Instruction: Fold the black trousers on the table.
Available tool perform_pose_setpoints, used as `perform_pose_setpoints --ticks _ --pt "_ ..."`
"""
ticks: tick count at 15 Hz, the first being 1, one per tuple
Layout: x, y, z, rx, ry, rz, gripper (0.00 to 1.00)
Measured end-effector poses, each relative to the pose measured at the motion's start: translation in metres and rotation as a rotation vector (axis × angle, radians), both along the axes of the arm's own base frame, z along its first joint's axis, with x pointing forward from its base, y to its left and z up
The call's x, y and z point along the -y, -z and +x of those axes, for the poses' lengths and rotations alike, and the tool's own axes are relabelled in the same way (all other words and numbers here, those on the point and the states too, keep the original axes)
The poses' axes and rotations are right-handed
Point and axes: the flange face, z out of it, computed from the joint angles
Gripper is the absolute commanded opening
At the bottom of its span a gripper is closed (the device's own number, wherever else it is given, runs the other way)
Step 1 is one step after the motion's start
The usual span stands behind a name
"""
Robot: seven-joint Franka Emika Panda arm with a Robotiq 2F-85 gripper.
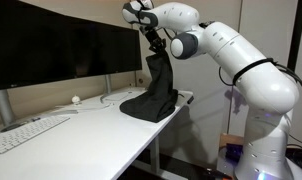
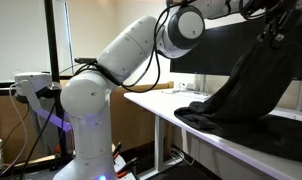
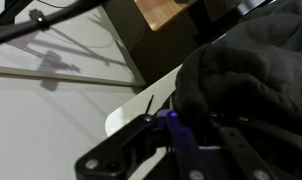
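Observation:
Next, my gripper releases the raised part of the black trousers on the bunched cloth at the table's edge (image 1: 167, 88).
The black trousers (image 1: 154, 92) hang from my gripper (image 1: 152, 45) and drape down onto the white table (image 1: 91, 125), with the lower part bunched at the table's edge. In an exterior view the trousers (image 2: 246, 95) rise in a peak to the gripper (image 2: 272, 32) near the top right. In the wrist view the dark cloth (image 3: 246, 80) fills the right side and runs between my gripper's fingers (image 3: 191, 135). The gripper is shut on the cloth.
Two dark monitors (image 1: 51, 50) stand along the back of the table. A white keyboard (image 1: 26, 133) lies at the front left and a small white object (image 1: 76, 99) sits near the monitor stand. The table edge (image 2: 191, 128) is close below the trousers.

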Motion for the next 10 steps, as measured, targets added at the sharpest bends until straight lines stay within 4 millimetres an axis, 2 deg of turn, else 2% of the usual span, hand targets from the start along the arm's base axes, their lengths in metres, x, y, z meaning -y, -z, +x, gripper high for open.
perform_pose_setpoints --ticks 10 --pt "0.052 0.059 0.011 -0.045 0.047 -0.017 0.03"
